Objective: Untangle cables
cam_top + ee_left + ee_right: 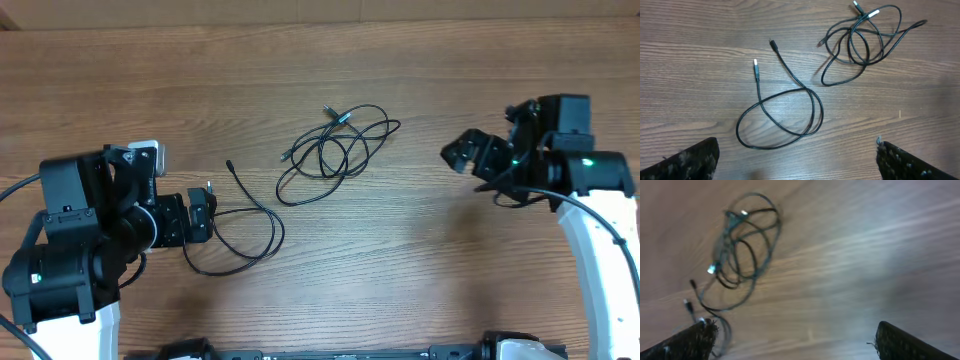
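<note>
Next, I move my right gripper to the tangled bundle's outer loop (398,125) (779,218), on the side nearest that gripper, and close it there, away from the plugs.
Two groups of thin black cables lie on the wooden table (420,270). A tangled bundle (335,145) with small plug tips sits at centre. A separate single loop (245,240) lies to its left with both ends free. My left gripper (207,213) is open at the loop's left edge, touching nothing. In the left wrist view the loop (760,147) lies just ahead of the open left gripper (800,165), and the bundle (854,35) is farther off. My right gripper (462,168) hovers open to the right of the bundle. The blurred right wrist view shows the bundle (740,245) far ahead of the right gripper (795,340).
The thicker black wires of the arms run along the left arm (60,260) and the right arm (590,230). Bare wood surrounds the cables, and the table's far edge (320,22) runs along the top.
</note>
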